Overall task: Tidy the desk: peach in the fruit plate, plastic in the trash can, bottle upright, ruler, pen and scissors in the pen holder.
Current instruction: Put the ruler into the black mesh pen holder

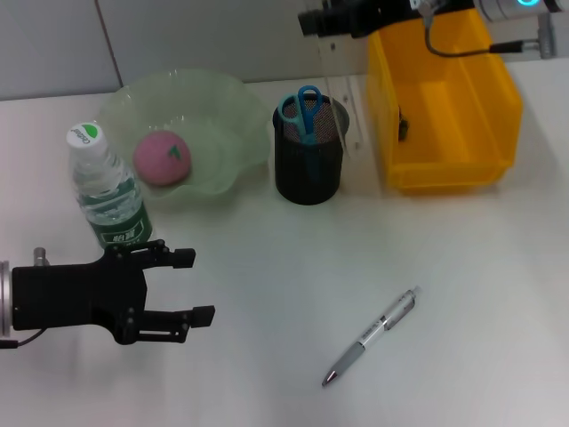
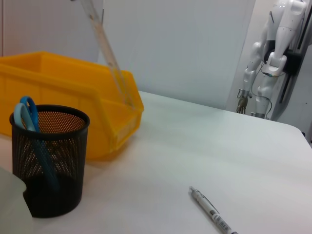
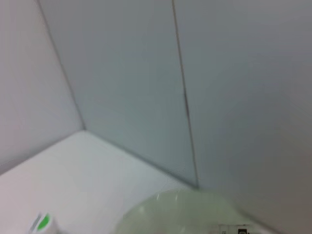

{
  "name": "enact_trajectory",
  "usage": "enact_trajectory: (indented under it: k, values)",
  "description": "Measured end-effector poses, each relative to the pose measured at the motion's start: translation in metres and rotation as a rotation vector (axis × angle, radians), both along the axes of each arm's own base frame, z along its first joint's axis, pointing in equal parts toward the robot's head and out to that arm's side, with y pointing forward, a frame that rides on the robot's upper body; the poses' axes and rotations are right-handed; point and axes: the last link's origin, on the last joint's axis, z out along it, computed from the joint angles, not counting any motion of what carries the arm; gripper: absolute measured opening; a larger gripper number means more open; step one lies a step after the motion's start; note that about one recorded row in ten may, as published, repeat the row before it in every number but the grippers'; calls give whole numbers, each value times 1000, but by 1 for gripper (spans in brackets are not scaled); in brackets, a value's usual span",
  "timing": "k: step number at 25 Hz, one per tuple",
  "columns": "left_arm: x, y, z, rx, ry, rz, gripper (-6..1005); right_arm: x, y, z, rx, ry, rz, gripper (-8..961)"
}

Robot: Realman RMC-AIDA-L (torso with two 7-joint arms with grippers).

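My right gripper needs to let go of the clear ruler in the black mesh pen holder (image 1: 304, 105) next to the blue scissors.
My right gripper (image 1: 309, 20) hangs at the back, shut on a clear ruler (image 1: 332, 80) that slants down to the black mesh pen holder (image 1: 308, 165). The ruler's (image 2: 109, 53) low end is by the holder's rim on the bin side; I cannot tell if it is inside. Blue scissors (image 1: 302, 111) stand in the holder (image 2: 48, 161). The pen (image 1: 372, 336) lies on the table at the front right. A pink peach (image 1: 162, 158) rests in the green fruit plate (image 1: 222, 107). The bottle (image 1: 107, 187) stands upright. My left gripper (image 1: 191, 286) is open in front of the bottle. The plastic is in view.
A yellow bin (image 1: 453, 165) stands at the back right beside the holder, with the small dark plastic (image 1: 403, 127) inside. White table lies around the pen (image 2: 212, 212). A wall closes the back, and another robot (image 2: 273, 53) stands beyond the far table edge.
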Motion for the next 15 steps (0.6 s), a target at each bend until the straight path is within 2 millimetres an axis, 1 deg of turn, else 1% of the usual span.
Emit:
enact_trajectory:
  k: [2, 7, 14, 15]
  values:
    - [1, 1, 0, 1, 0, -1, 789, -1, 6, -3, 29, 21, 25, 386]
    - [3, 3, -1, 4, -3, -3, 787, -2, 14, -6, 79, 26, 46, 387]
    - [5, 5, -1, 13, -16, -3, 785, -3, 24, -22, 122, -3, 58, 389]
    - [5, 6, -1, 17, -17, -3, 784, -3, 24, -22, 122, -3, 58, 389]
